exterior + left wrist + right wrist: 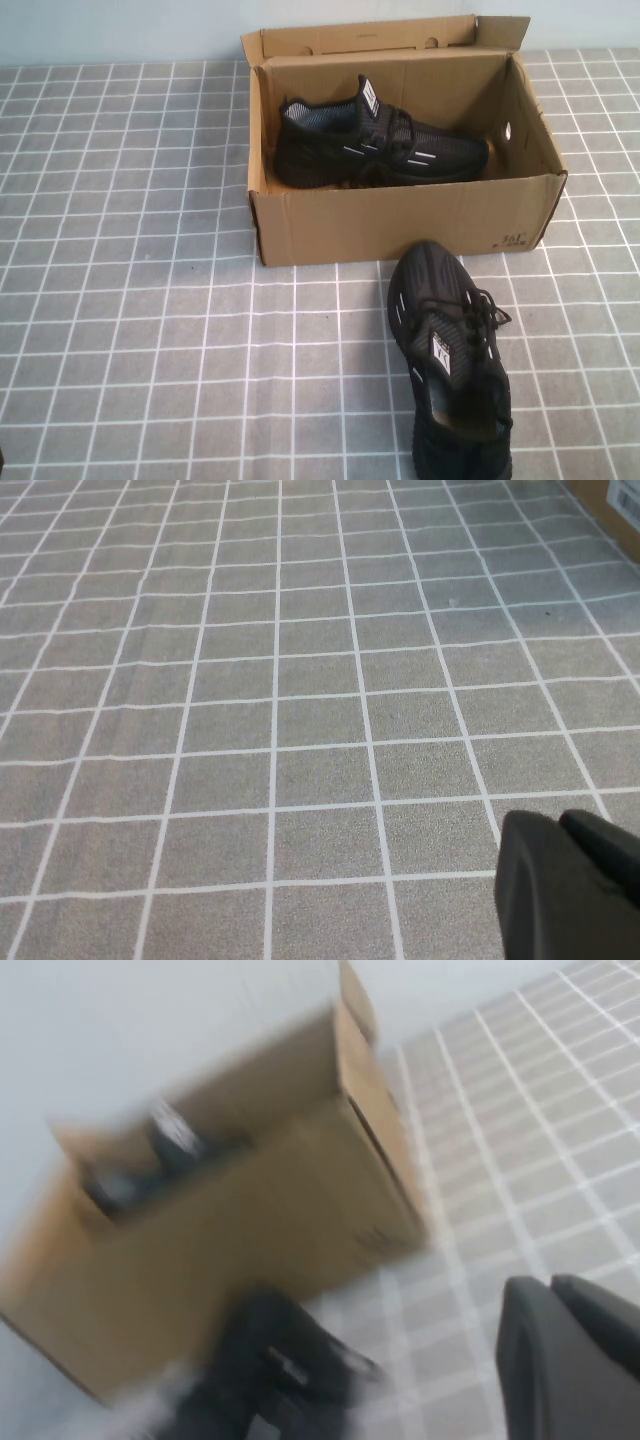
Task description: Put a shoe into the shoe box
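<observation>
I need to next move my right gripper to the twin sneaker in front of the box and close it on the sneaker's tongue [446, 354] [262, 1428], just behind the sneaker's laces.
The brown cardboard shoe box [400, 222] stands open at the back middle of the table. The black mesh shoe [380, 148] lies inside it, toe to the right, white tongue tag up. Its matching twin sneaker [452, 350] lies on the table in front of the box, toe toward the box. Neither gripper shows in the high view. My left gripper [560, 820] is shut and empty above bare tablecloth. My right gripper [550, 1285] is shut and empty, off to the side of the box [250, 1210] and the twin sneaker [270, 1360]; this view is blurred.
A grey tablecloth [140, 300] with a white grid covers the table. A pale wall runs behind the box. The box's back flap [380, 38] stands up. A corner of the box [615, 500] shows in the left wrist view.
</observation>
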